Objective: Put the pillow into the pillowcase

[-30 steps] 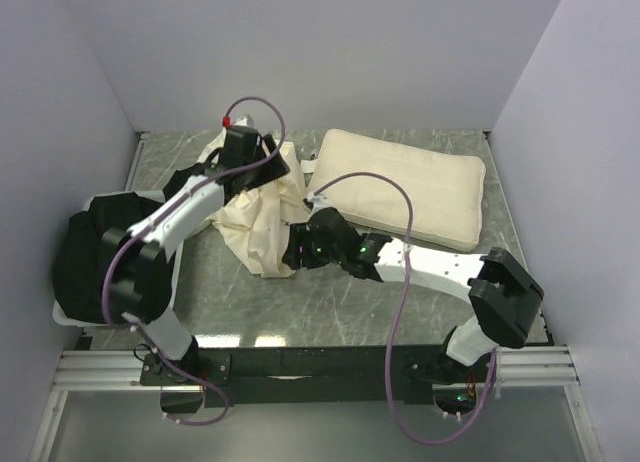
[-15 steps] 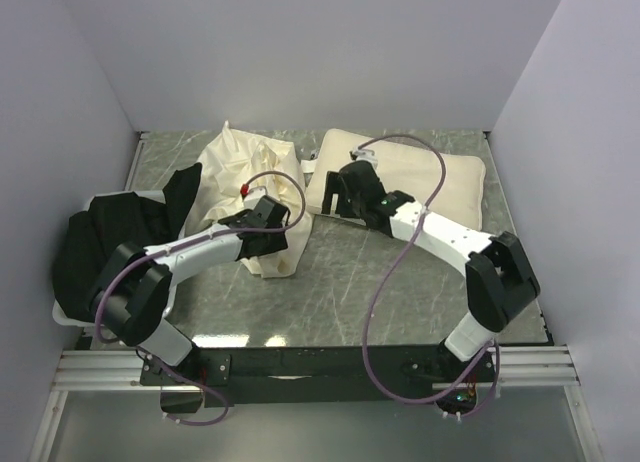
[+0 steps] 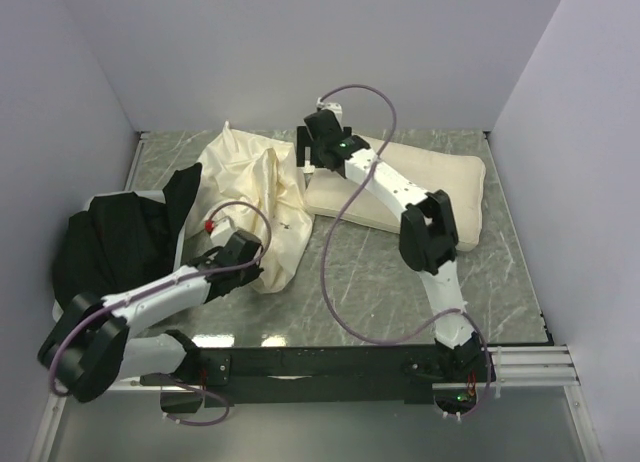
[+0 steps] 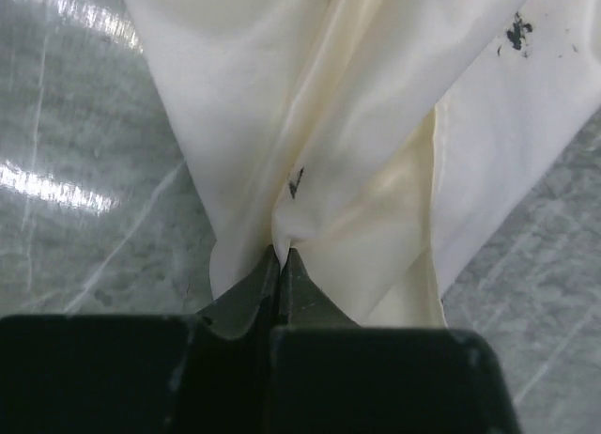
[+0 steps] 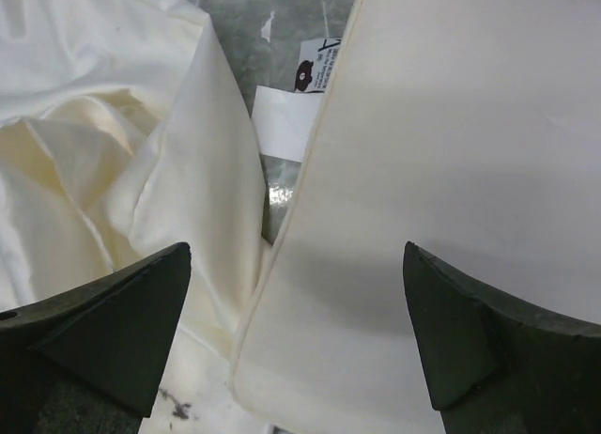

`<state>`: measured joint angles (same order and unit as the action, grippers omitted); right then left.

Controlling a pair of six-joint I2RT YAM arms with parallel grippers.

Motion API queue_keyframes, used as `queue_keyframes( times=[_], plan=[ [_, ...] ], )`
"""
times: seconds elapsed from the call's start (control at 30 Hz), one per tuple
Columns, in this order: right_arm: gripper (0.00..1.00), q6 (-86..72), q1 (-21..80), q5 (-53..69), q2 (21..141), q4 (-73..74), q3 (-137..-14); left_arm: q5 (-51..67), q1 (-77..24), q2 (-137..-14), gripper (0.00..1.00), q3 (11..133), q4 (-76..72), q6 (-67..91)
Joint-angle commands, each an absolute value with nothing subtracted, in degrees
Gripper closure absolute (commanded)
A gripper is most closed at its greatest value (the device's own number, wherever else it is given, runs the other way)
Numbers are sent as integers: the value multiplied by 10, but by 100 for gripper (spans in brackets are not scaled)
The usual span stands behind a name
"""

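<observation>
Next, my right gripper closes on the short edge (image 3: 317,181) (image 5: 295,251) of the pillow that faces the pillowcase, between the white tag and the near corner of the pillow.
The pillow (image 3: 420,187) is a plump cream cushion lying flat at the back right. Its left end fills the right wrist view (image 5: 451,171). The pillowcase (image 3: 250,187) is a wrinkly cream sack heaped just left of it, with a white tag (image 5: 286,119) between the two. My left gripper (image 3: 262,264) is at the pillowcase's near end. Its jaws (image 4: 282,254) are shut on a pinched fold of the pillowcase (image 4: 376,124). My right gripper (image 3: 305,160) hangs over the pillow's left edge, open (image 5: 296,255), its fingers straddling the seam with nothing between them. The pillowcase (image 5: 122,152) lies by its left finger.
A black cloth heap (image 3: 110,242) lies at the left over a white tray edge (image 3: 62,320). Grey walls close in the marbled table (image 3: 380,282) on the left, back and right. The right arm (image 3: 425,232) stretches across the pillow's near side.
My left arm came from the back of the pillowcase to its near end and shut on a fold. My right arm swung from mid-table up to the pillow's left end and opened wide.
</observation>
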<state>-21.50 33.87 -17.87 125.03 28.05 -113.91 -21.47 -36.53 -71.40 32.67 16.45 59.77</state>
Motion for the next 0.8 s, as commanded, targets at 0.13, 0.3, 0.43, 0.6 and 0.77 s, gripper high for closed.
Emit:
queue_keyframes(
  times=[0.13, 0.3, 0.43, 0.6, 0.77],
  plan=[
    [12, -204, 338, -197, 1329, 382, -1167, -163, -367, -574, 99, 220, 111, 695],
    [60, -227, 296, -180, 1198, 281, -917, -142, -368, -556, 99, 192, 105, 694],
    [97, -240, 265, -162, 1026, 225, -763, -137, -368, -548, 99, 182, 113, 704],
    [100, -260, 260, -115, 891, 186, -637, -177, -368, -502, 90, 189, 161, 738],
    [100, -278, 260, -84, 828, 175, -592, -226, -368, -491, 58, 257, 215, 699]
  ],
)
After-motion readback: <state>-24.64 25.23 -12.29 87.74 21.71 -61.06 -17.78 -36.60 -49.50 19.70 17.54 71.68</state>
